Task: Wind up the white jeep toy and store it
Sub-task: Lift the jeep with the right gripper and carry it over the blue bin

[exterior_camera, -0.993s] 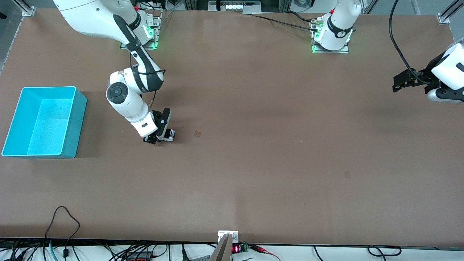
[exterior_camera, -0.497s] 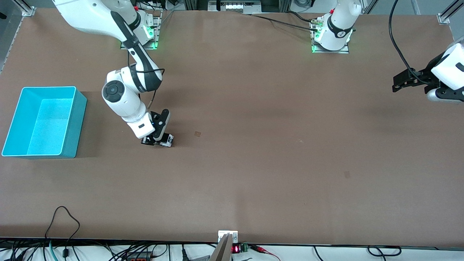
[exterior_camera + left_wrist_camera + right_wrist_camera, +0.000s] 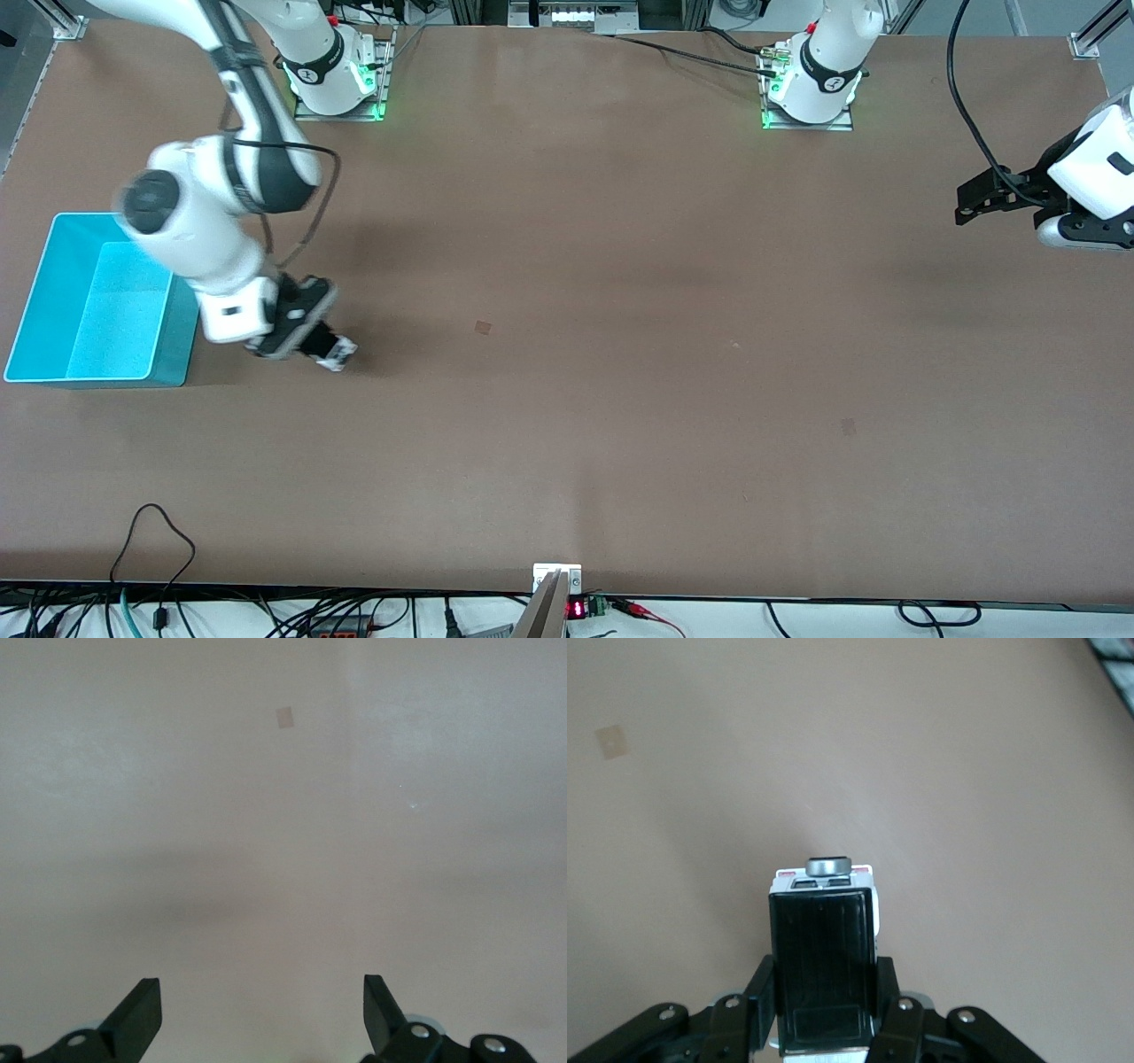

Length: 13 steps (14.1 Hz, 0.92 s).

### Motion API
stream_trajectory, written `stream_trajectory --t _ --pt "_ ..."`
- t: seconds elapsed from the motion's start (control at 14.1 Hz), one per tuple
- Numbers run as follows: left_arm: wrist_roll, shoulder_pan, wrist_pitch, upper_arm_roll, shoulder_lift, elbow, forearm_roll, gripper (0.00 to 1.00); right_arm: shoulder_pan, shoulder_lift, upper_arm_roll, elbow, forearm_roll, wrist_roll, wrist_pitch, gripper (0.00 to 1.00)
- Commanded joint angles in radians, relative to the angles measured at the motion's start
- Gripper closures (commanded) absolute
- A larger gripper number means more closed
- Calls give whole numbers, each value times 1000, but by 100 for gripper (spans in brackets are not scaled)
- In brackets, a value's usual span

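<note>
The robot's right gripper needs to release the white jeep toy inside the teal bin point(image 3: 143, 291), near the side of the bin that faces the tan patch. The jeep is now still high above the table, beside the bin.
My right gripper point(image 3: 323, 347) is shut on the white jeep toy point(image 3: 337, 353), a tiny white car, and holds it high over the table beside the teal bin point(image 3: 186, 350). In the right wrist view the jeep's black roof panel point(image 3: 822, 966) sits clamped between my two fingers, with its white end and a silvery round part point(image 3: 829, 865) sticking out past them. My left gripper point(image 3: 964, 202) is open and empty, waiting in the air at the left arm's end of the table; its two fingertips stand wide apart in the left wrist view point(image 3: 262, 1014).
The teal bin is open-topped and empty, at the right arm's end of the table. A small tan square patch point(image 3: 483, 327) lies on the brown table; it also shows in the right wrist view point(image 3: 611, 742), and the left wrist view point(image 3: 284, 717) shows another, fainter patch.
My right arm has swung toward the teal bin, carrying the jeep with it. The left arm has not moved.
</note>
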Motion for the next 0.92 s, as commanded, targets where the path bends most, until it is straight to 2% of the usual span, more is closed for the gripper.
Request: stream_trajectory --t 0.0,0.21,0.28,0.57,0.85 --pt "16 2 -14 0 8 24 -4 0 -32 -56 -8 6 3 109 -89 100" --pt "14 1 -14 0 8 24 -4 0 -42 -70 -86 43 4 165 -167 100" --pt "16 1 -15 0 8 24 -4 0 -42 -82 -112 43 -9 236 -195 100" --pt "11 10 -17 1 8 24 -6 0 -60 -85 -230 34 -13 298 -215 100" --pt "11 11 -18 1 6 24 -6 0 -167 -46 -248 29 -34 332 -189 100"
